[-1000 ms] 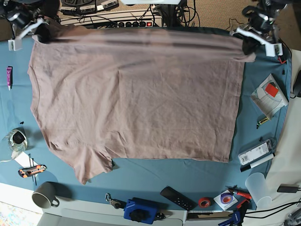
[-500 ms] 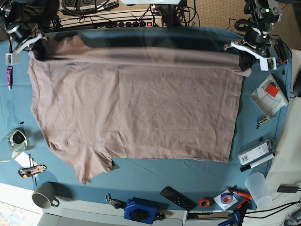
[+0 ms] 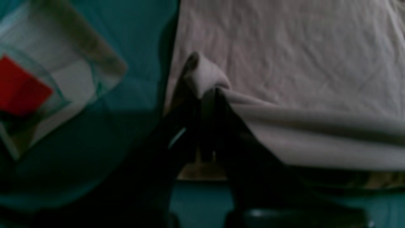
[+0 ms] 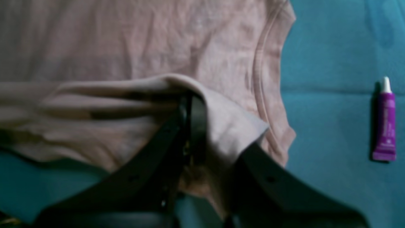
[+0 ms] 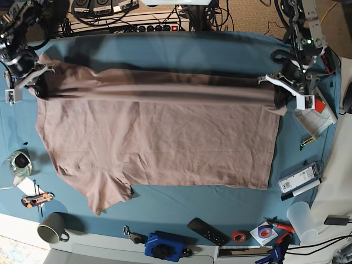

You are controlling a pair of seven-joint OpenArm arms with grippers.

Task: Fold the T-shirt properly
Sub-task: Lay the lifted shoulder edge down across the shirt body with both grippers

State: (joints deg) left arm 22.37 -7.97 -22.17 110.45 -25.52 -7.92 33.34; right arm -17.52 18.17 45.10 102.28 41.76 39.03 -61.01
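Observation:
My right gripper has the end of the fold. It will let go of it on the T-shirt's body, just inside the T-shirt's side edge (image 5: 51,132) nearest the glass.
The pinkish-brown T-shirt (image 5: 159,137) lies spread on the teal tablecloth (image 5: 181,206). Its far edge is lifted into a long taut fold that hangs over the shirt's body. My left gripper (image 3: 207,91) is shut on the fold's corner at the base view's right (image 5: 279,98). My right gripper (image 4: 190,104) is shut on the other end, beside the hemmed edge, at the base view's left (image 5: 34,87). One sleeve (image 5: 107,195) sticks out at the front left.
A purple tube (image 4: 384,120) lies on the cloth beside my right gripper. A clear packet with a red card (image 3: 28,88) sits by my left gripper. Along the front edge are a mug (image 5: 52,227), a remote (image 5: 207,231), a blue device (image 5: 165,246) and a plastic cup (image 5: 302,217).
Both grippers have carried the shirt's far edge towards the front of the table. The fold now hangs further over the shirt's body, and more teal cloth shows behind it.

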